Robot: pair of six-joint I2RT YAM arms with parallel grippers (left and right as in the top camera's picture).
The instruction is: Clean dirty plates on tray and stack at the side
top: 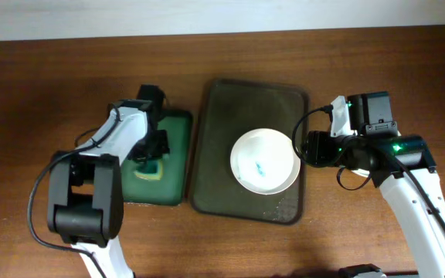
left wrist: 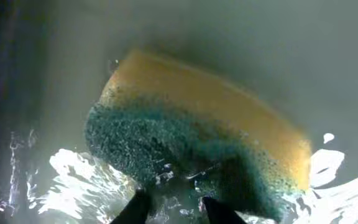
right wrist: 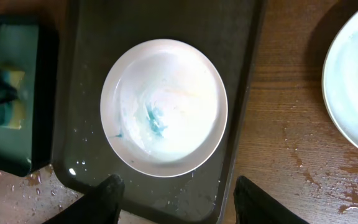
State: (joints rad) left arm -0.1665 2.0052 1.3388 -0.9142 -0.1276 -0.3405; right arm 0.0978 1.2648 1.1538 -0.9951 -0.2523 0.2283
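Note:
The robot's right gripper will next close on the dirty plate's rim [top: 299, 159] [right wrist: 225, 114], on the side that faces the other white plate, to hold it for wiping.
One dirty white plate [top: 265, 161] with a teal-blue smear at its centre lies on the dark olive tray [top: 215, 131], toward its right half. It also shows in the right wrist view [right wrist: 185, 81] on the tray [right wrist: 86, 62]. My right gripper [top: 304, 147] is open and empty, hovering over the tray's right edge beside the plate [right wrist: 176, 199]. Another white plate [right wrist: 356, 74] lies on the wooden table to the right of the tray, hidden under my right arm in the overhead view. My left gripper [top: 149, 154] is down in the green tray, its fingers [left wrist: 179, 208] closed on the sponge's green edge.
The smaller green tray [top: 172, 131] holds water and the yellow-and-green sponge [left wrist: 197, 137], left of the big tray. Water drops lie on the big tray's floor and on the table near the second plate.

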